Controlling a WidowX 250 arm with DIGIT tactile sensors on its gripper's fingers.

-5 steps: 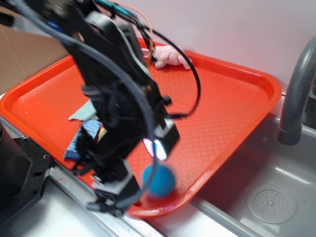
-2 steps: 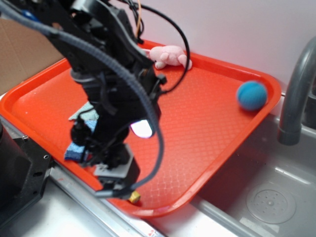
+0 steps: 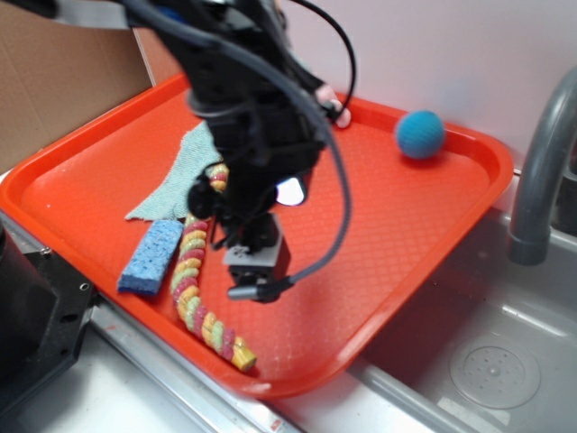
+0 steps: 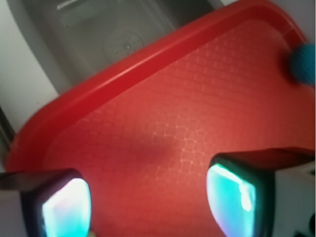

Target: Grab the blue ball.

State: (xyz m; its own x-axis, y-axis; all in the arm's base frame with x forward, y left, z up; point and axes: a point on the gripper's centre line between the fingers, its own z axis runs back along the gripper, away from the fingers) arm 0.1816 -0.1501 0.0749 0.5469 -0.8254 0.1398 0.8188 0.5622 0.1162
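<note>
My gripper is to close around the middle of the blue ball (image 3: 420, 136) (image 4: 304, 64), near the tray's far rim, with its fingers on opposite sides.
The blue ball (image 3: 420, 133), a round teal ball, lies on the orange-red tray (image 3: 433, 225) close to its far right rim. In the wrist view only part of the blue ball (image 4: 303, 64) shows, at the right edge. My gripper (image 3: 255, 273) hangs over the middle of the tray, well to the left of the ball and nearer the front. Its jaws are open, and between the two glowing pads (image 4: 231, 200) of my gripper (image 4: 148, 202) only bare tray (image 4: 163, 123) shows.
A striped rope toy (image 3: 200, 290), a blue sponge (image 3: 151, 255) and a green cloth (image 3: 185, 171) lie left of the gripper. A pink plush (image 3: 335, 106) peeks out behind the arm. A grey tap (image 3: 541, 171) and the sink drain (image 3: 494, 370) are on the right.
The ball went from the tray's front edge beside the gripper to the far right corner, then a little left along the rim. The arm swung back from the front edge towards mid-tray.
</note>
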